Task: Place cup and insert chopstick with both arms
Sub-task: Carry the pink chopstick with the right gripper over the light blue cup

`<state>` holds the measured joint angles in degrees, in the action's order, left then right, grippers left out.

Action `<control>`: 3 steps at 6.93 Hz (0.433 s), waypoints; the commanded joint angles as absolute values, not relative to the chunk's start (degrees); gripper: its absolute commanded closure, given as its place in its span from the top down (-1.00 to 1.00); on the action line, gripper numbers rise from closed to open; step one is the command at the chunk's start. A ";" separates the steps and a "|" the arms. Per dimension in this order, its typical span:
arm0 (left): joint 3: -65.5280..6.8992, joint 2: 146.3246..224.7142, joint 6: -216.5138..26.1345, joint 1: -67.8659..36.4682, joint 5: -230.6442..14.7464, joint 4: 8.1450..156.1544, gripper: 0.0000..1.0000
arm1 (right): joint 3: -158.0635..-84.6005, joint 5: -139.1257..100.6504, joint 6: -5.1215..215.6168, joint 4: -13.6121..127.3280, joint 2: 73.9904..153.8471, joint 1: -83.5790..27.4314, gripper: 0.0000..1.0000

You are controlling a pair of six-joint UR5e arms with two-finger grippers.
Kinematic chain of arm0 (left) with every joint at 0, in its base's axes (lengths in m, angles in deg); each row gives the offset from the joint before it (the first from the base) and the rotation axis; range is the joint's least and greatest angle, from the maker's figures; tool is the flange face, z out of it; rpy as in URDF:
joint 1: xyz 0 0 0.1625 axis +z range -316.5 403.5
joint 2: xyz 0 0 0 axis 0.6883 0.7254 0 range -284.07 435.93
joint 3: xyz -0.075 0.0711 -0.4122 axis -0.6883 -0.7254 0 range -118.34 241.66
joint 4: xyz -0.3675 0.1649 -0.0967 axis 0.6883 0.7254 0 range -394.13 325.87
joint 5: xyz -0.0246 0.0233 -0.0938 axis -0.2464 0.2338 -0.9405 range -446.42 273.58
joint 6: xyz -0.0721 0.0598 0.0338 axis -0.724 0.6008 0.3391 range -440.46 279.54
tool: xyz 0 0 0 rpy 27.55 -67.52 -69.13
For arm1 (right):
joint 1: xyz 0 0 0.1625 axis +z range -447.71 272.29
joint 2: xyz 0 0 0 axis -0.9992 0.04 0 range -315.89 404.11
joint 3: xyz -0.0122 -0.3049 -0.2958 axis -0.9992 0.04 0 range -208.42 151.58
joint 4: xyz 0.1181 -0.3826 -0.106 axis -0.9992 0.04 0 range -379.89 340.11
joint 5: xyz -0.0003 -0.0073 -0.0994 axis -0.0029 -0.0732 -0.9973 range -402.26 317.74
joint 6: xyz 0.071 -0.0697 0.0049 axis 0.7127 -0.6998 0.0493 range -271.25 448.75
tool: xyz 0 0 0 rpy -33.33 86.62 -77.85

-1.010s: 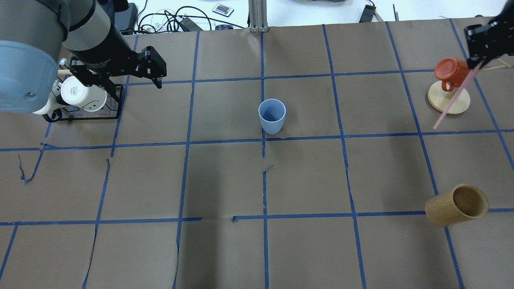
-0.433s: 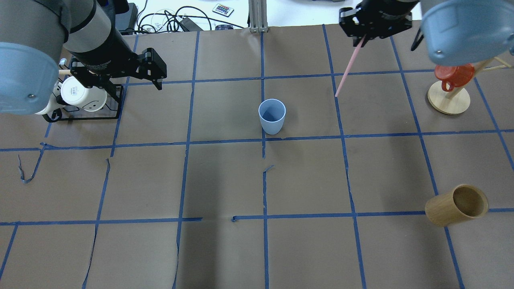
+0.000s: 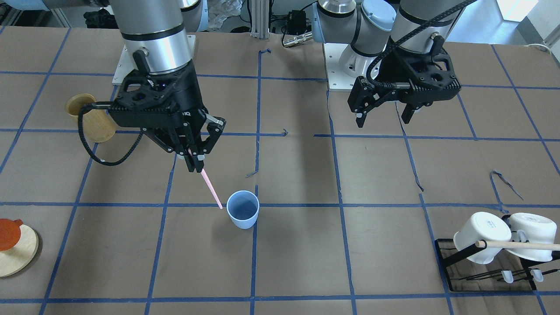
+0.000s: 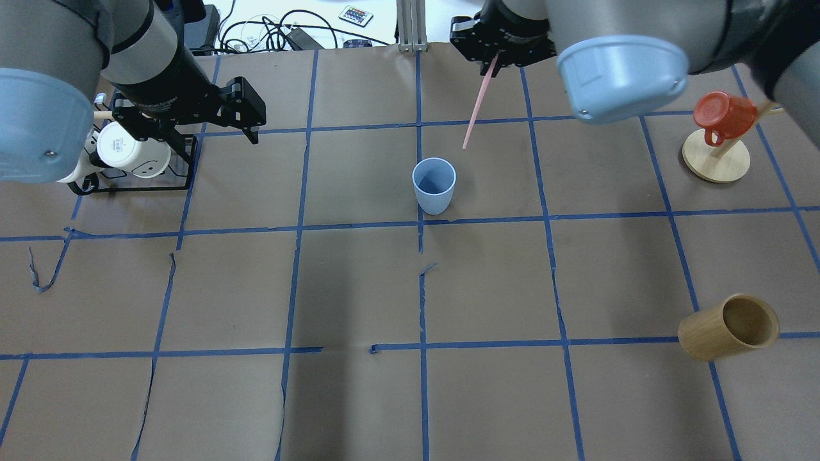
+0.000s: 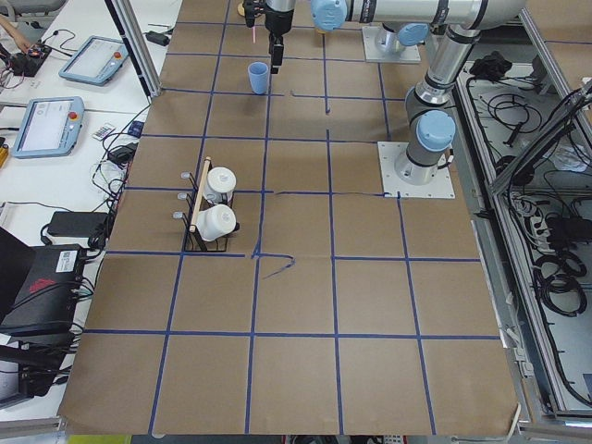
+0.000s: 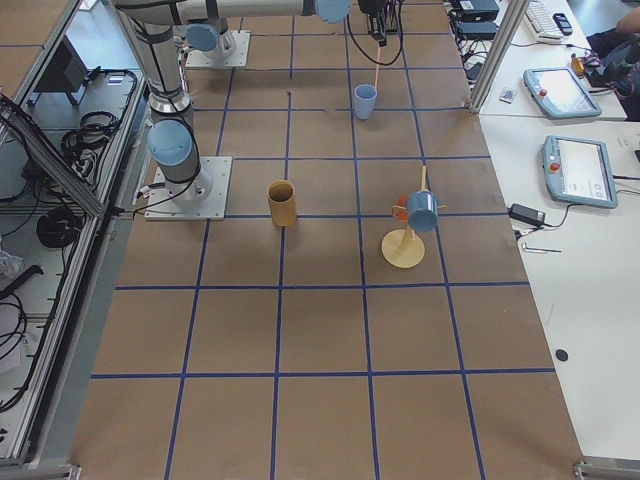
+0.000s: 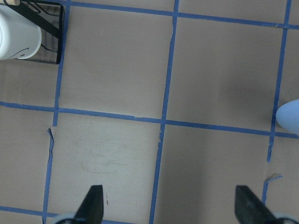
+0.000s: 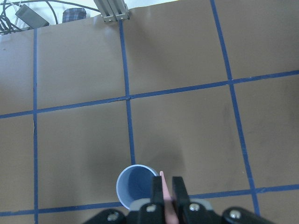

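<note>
The robot's right gripper needs to release the pale pink chopstick inside the light blue cup [image 3: 245, 212] [image 8: 136, 184], so that it is left leaning on the cup's rim.
The light blue cup [image 4: 434, 186] stands upright and empty near the table's middle; it also shows in the front view [image 3: 243, 210] and the right wrist view [image 8: 135, 184]. My right gripper [image 3: 194, 165] is shut on a pale pink chopstick [image 3: 211, 189], which hangs tilted. Its lower tip is just beside the cup's rim, outside the cup and above the table. In the overhead view the chopstick [image 4: 477, 102] ends short of the cup's far right side. My left gripper [image 3: 384, 121] is open and empty, well to the cup's left, near the mug rack [image 4: 138, 179].
The black rack holds two white mugs [image 3: 481, 236] with a wooden rod across them. A tan bamboo cylinder [image 4: 727, 326] stands at the near right. A red mug [image 4: 721, 115] hangs on a wooden stand [image 4: 714, 163] at the far right.
My right arm has swung left from the red mug's stand toward the table's middle, carrying the chopstick up to the cup. The left arm and the cup have hardly moved.
</note>
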<state>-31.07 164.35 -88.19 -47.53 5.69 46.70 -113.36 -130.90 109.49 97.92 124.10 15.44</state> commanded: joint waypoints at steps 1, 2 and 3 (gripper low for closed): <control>-31.16 164.34 -88.19 -47.56 5.69 46.73 1.00 | -113.50 -131.20 111.86 98.86 122.77 17.41 -1.00; -31.16 164.34 -88.19 -47.56 5.69 46.73 1.00 | -113.76 -131.12 111.86 98.94 122.43 17.41 -1.00; -31.16 164.34 -88.19 -47.56 5.69 46.73 1.00 | -113.94 -131.29 111.95 99.90 121.46 17.41 -1.00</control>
<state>-31.14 164.34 -88.19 -47.56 5.69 46.73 -113.70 -131.15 111.78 99.20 122.34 17.33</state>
